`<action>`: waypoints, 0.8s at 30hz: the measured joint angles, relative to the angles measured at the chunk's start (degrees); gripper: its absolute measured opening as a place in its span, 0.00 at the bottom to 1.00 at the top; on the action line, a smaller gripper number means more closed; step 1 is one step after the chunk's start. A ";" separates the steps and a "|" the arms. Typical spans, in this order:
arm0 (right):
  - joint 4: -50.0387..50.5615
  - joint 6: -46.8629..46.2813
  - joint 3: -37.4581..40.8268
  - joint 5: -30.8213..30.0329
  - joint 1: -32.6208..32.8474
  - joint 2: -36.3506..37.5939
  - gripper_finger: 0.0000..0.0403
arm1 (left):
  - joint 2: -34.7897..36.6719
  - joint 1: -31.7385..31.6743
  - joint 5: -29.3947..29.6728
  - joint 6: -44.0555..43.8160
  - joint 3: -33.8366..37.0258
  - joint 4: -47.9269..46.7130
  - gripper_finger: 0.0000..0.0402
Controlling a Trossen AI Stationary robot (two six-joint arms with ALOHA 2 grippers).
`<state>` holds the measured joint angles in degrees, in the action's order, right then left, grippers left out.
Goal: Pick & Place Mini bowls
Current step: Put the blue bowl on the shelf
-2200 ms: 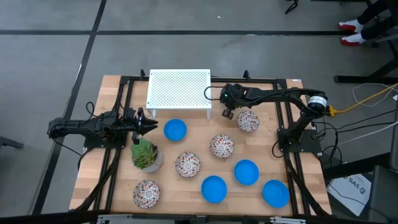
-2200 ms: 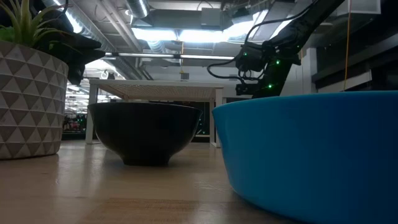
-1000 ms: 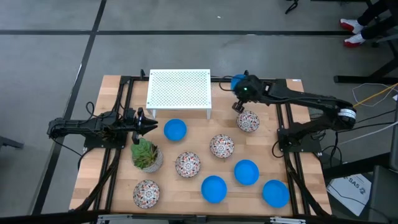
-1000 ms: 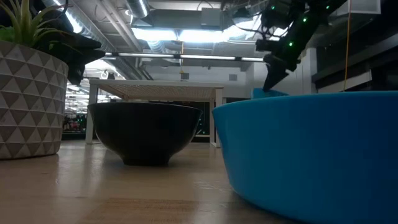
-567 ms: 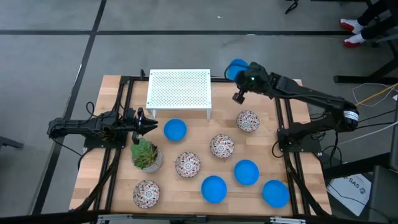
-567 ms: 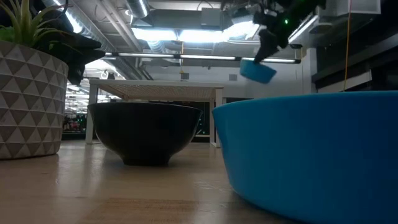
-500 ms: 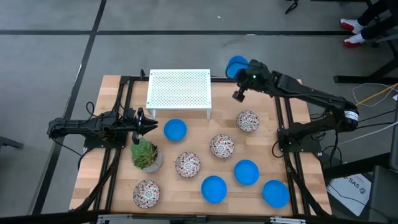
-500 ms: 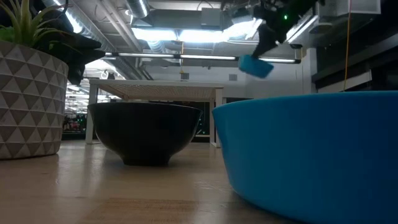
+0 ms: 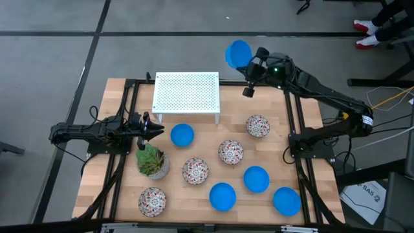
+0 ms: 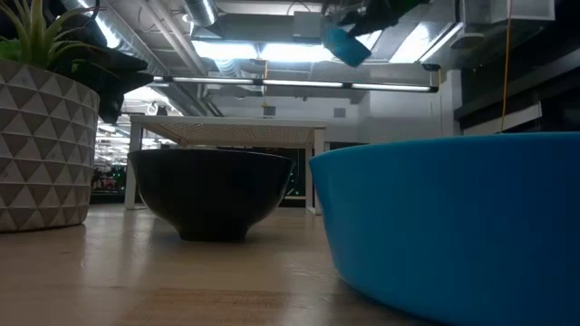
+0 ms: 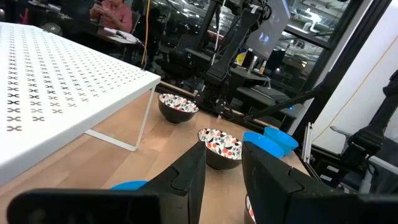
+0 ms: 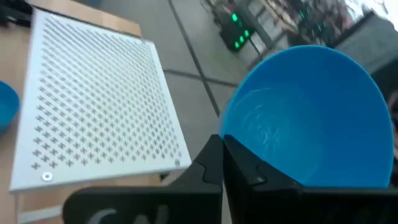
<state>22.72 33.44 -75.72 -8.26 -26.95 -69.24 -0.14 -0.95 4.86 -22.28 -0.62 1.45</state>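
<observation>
I should use my right gripper to set the blue mini bowl down on the white perforated shelf's end (image 9: 203, 87) (image 12: 118, 129) nearest my right arm.
My right gripper (image 9: 248, 63) is shut on a plain blue mini bowl (image 9: 238, 53) and holds it high in the air by the table's far edge, just right of the white perforated shelf (image 9: 186, 96). In the low view this bowl (image 10: 344, 43) hangs near the ceiling lights. Four more blue bowls (image 9: 257, 179) and several speckled white ones (image 9: 231, 152) sit on their bases on the wooden table. My left gripper (image 9: 152, 129) waits open at the table's left, beside one of these blue bowls (image 9: 182, 135); its wrist view shows its parted fingers (image 11: 189, 180). My right gripper pinches the blue bowl by its rim (image 12: 231, 138), which passes between the two fingers (image 12: 208, 160). The bowl is lifted clear of the table and tipped, so its hollow (image 12: 298, 118) faces the wrist camera.
A potted succulent (image 9: 152, 161) stands near the left gripper. The white shelf stands on legs at the table's far edge. A black frame (image 9: 294, 116) borders the table. In the low view a big blue bowl (image 10: 453, 226) fills the near right.
My right gripper, shut on the blue bowl, has risen from near the table top at the far right and moved up and slightly toward the table's far edge, staying right of the shelf. The bowl has been lifted clear and tipped. The left arm has kept still.
</observation>
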 joint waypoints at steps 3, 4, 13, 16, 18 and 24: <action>-2.05 2.60 -1.04 3.64 0.12 -0.75 0.00 | 0.00 0.00 0.02 0.00 0.00 0.00 0.25; -2.44 2.84 -1.44 4.78 0.16 -1.20 0.00 | 0.00 0.00 0.02 0.00 0.00 0.00 0.25; -0.14 6.05 -8.51 6.79 2.68 -9.84 0.01 | 0.00 0.00 0.00 -0.02 0.00 0.00 0.25; 2.57 6.18 -11.40 6.86 3.52 -13.15 0.01 | 0.00 -0.02 0.00 0.00 0.00 0.00 0.25; 4.18 6.20 -13.03 6.86 4.08 -15.13 0.01 | 0.00 -0.01 0.00 -0.02 0.00 0.00 0.25; 7.91 8.43 -17.08 6.93 5.51 -20.21 0.01 | 0.00 -0.01 0.00 0.00 0.00 0.00 0.25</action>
<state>30.63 41.87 -92.80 -1.32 -21.44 -89.45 -0.14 -0.97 4.86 -22.28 -0.62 1.45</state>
